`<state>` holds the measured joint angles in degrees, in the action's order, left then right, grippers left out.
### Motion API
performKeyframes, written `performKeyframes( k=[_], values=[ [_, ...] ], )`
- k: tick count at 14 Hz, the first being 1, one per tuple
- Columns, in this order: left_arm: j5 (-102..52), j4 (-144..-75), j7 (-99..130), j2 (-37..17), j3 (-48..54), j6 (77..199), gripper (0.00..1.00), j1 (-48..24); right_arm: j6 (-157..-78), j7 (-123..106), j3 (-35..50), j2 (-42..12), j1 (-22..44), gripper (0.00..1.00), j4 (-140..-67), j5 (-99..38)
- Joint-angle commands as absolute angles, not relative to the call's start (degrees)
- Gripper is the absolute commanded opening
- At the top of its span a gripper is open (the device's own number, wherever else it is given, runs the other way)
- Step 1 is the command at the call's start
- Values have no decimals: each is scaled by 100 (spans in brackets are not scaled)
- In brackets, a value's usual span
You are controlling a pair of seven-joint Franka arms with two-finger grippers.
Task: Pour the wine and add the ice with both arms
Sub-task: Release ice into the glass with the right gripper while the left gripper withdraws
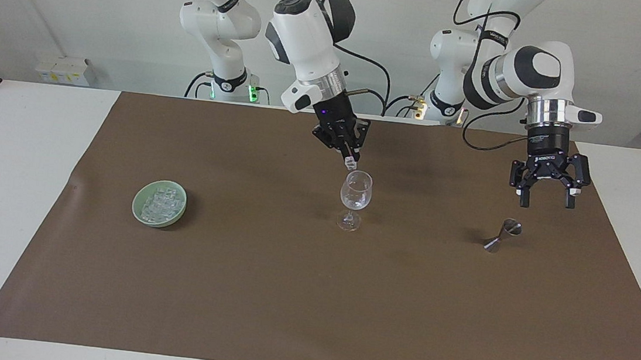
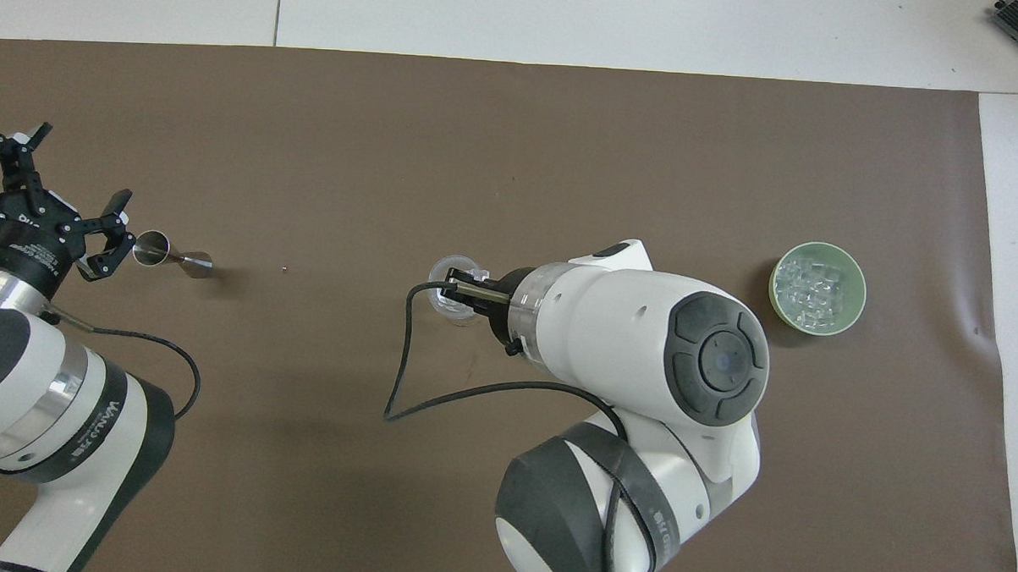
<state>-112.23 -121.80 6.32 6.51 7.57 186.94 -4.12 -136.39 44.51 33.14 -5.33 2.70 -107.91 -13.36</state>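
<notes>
My right gripper is going to the clear stemmed glass [image 2: 457, 288] on the brown mat. It will let go of the ice cube inside that glass.
A clear stemmed glass [image 1: 355, 198] [image 2: 438, 275] stands mid-mat. My right gripper [image 1: 350, 157] [image 2: 456, 286] hangs just over its rim, shut on one small clear ice cube [image 1: 350, 163]. More ice [image 1: 162, 202] [image 2: 816, 287] fills a pale green bowl [image 1: 136, 207] [image 2: 774, 288] toward the right arm's end of the table. A small metal jigger [image 1: 502, 235] [image 2: 171, 254] stands toward the left arm's end. My left gripper [image 1: 546, 200] [image 2: 59, 187] hovers open above and beside it, holding nothing. No wine is in view.
A brown mat [image 1: 286, 294] covers most of the white table. A black cable [image 2: 404, 375] loops down from the right wrist over the mat, nearer to the robots than the glass.
</notes>
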Motion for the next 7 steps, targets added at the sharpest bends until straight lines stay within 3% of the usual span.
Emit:
performKeyframes(
  k=[1,7],
  values=[
    [-11162,-12041,492,527,747,18826,100,-404,-13982,4509,3357,-641,264,0,-10775,-1450],
    [-11145,-12050,510,536,730,18888,100,-378,-14344,4535,3357,-896,351,0,-10758,-1398]
  ],
)
